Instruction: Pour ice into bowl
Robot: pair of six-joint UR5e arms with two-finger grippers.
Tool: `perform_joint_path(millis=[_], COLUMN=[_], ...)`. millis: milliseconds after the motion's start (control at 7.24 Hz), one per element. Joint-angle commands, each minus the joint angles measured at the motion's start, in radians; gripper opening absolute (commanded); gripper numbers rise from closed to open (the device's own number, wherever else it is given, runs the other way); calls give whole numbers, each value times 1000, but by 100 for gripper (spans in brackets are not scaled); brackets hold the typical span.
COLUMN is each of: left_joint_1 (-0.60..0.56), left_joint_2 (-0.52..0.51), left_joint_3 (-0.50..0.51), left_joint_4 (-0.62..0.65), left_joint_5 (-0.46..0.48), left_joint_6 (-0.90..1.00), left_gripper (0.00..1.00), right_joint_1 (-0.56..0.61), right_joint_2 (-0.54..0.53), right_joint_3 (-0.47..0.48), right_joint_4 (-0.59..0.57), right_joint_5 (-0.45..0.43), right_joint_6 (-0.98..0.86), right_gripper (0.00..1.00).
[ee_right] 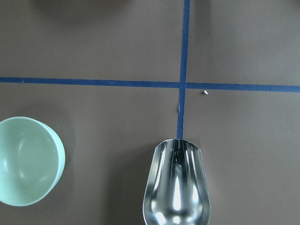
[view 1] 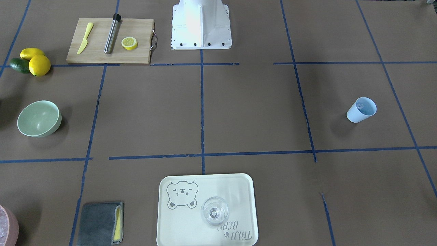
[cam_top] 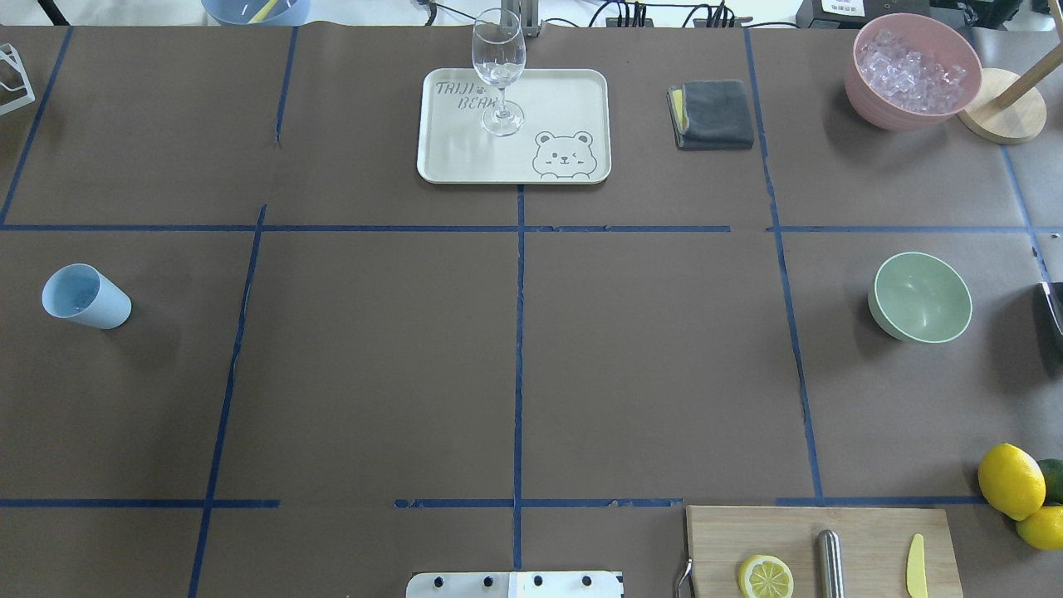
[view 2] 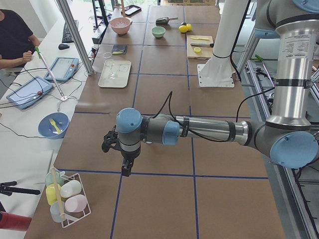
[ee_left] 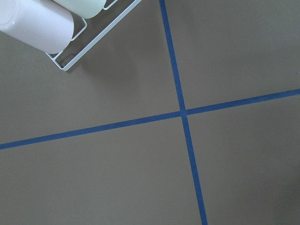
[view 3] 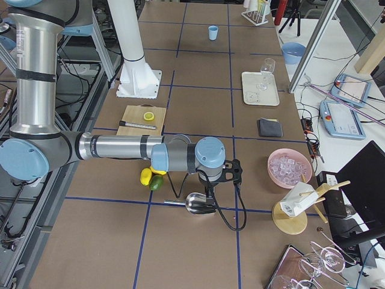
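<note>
My right gripper should close on the mint-green bowl's rim (view 1: 18, 115) (ee_right: 63, 164), on the side facing the metal scoop.
The ice (view 1: 362, 108) lies inside a pink bowl, and a pale blue cup (view 1: 361, 110) stands alone on the table's left side (cam_top: 85, 296). The mint-green bowl (cam_top: 920, 296) stands empty on the right side (view 1: 39, 118) and shows at the left of the right wrist view (ee_right: 26, 161). My left gripper (view 2: 125, 168) hangs over bare table beyond the cup, seen only in the exterior left view. My right gripper (view 3: 210, 190) hangs over a metal scoop (view 3: 198, 203) beside the bowl. I cannot tell whether either gripper is open or shut.
A pink bowl of ice cubes (cam_top: 912, 71), a grey cloth (cam_top: 712, 114) and a tray (cam_top: 573, 100) with a wine glass (cam_top: 498, 71) stand along the far edge. A cutting board (cam_top: 864, 531) and lemons (cam_top: 1011, 480) lie near the base. A wire rack of cups (ee_left: 70, 28) stands below the left wrist.
</note>
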Motion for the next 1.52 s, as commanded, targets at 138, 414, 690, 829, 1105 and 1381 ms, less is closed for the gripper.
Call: perform_joint_path(millis=[138,414,690,829,1105,1381], left_joint_1=[0,3,11,38,139,255], left_joint_2=[-4,-11,-14,-9,32,60], left_joint_3=[-28,-178,-317,-326,-338,-434], left_joint_4=[-7,-6,-12,-44,-252,-276], left_joint_5=[-1,2,-1,1,13,105], left_joint_6=[2,-2,-9,-73,-293,-487], left_gripper=[100,100,100,100,100,100], right_joint_1=[-3,-8,-17,-31,-136,-262], right_joint_2=[1,39,63,61,52,15], right_joint_3=[0,3,-58,-66,-74,-74], right_joint_4=[9,5,35,90,284,531], right_joint_5=[1,19,26,35,32,-35], right_joint_6=[3,3,65,104,377,647], right_gripper=[100,100,100,100,100,100])
